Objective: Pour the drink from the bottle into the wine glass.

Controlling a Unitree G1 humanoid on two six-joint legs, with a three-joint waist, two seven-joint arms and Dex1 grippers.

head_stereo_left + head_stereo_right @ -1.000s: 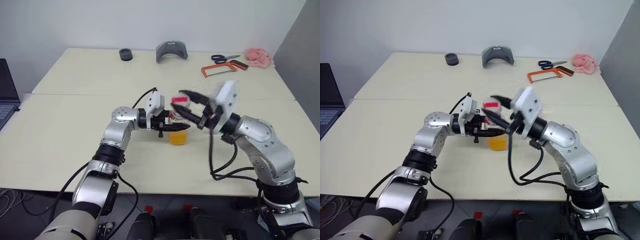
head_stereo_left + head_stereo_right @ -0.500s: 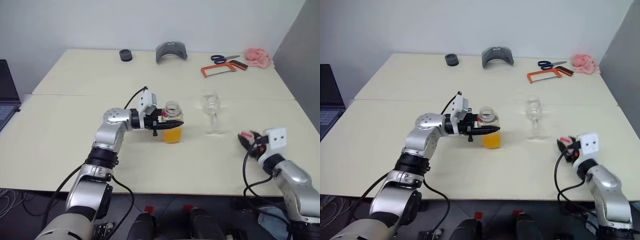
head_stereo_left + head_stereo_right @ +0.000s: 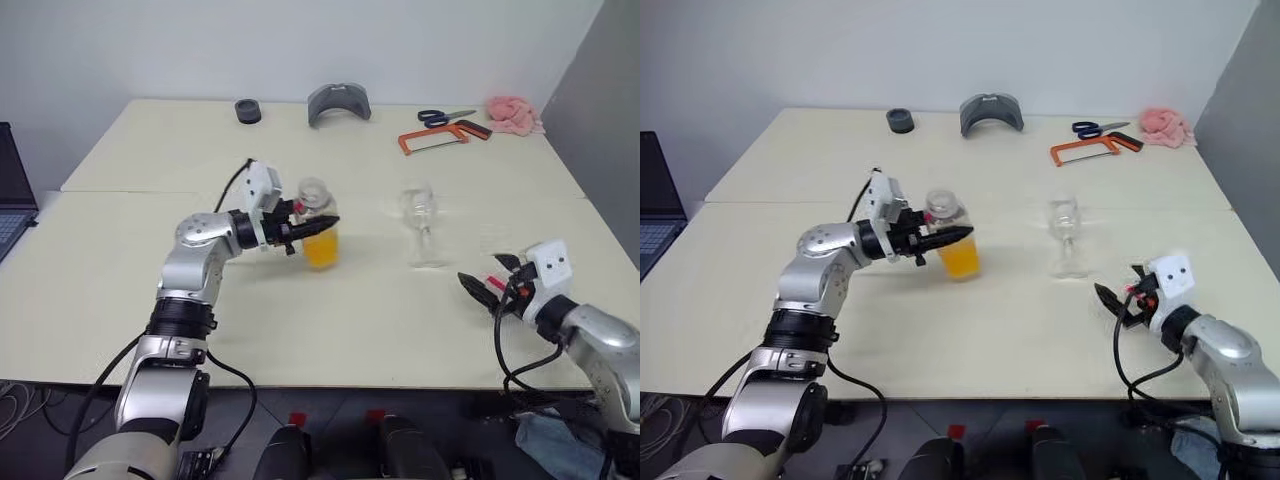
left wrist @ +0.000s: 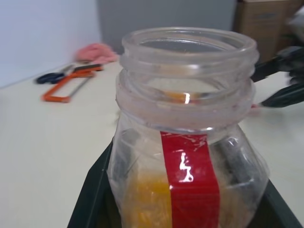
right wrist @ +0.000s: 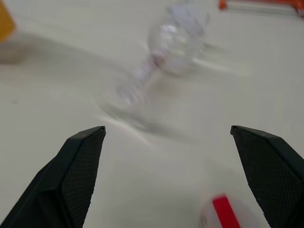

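Observation:
The robot's left gripper will put the bottle down on the table (image 3: 218, 226) just in front of the seam, nearer to the laptop.
A clear square-sided bottle (image 3: 318, 232) with a red label strip is held uncapped and tilted above the table, left of centre, with the bright orange drink (image 3: 322, 252) in its lower part. My left gripper (image 3: 326, 224) is shut on the bottle, one black finger on each side; the left wrist view looks at its open mouth (image 4: 187, 45). The empty wine glass (image 3: 422, 225) stands upright to the right of the bottle. My right gripper (image 5: 167, 128) is open, low at the table's front right, pointing toward the glass. A white cap with a red strip (image 5: 221, 213) shows between its fingers' bases.
Along the table's far edge are a black ring (image 3: 246, 111), a grey curved part (image 3: 338, 102), blue scissors (image 3: 440, 117), an orange hacksaw (image 3: 440, 138) and a pink cloth (image 3: 515, 115). A laptop (image 3: 10, 190) sits at the left edge.
My right gripper left the bottle's top, swung right and down to the table's front right, and opened wide. My left gripper moved the now uncapped bottle to the left.

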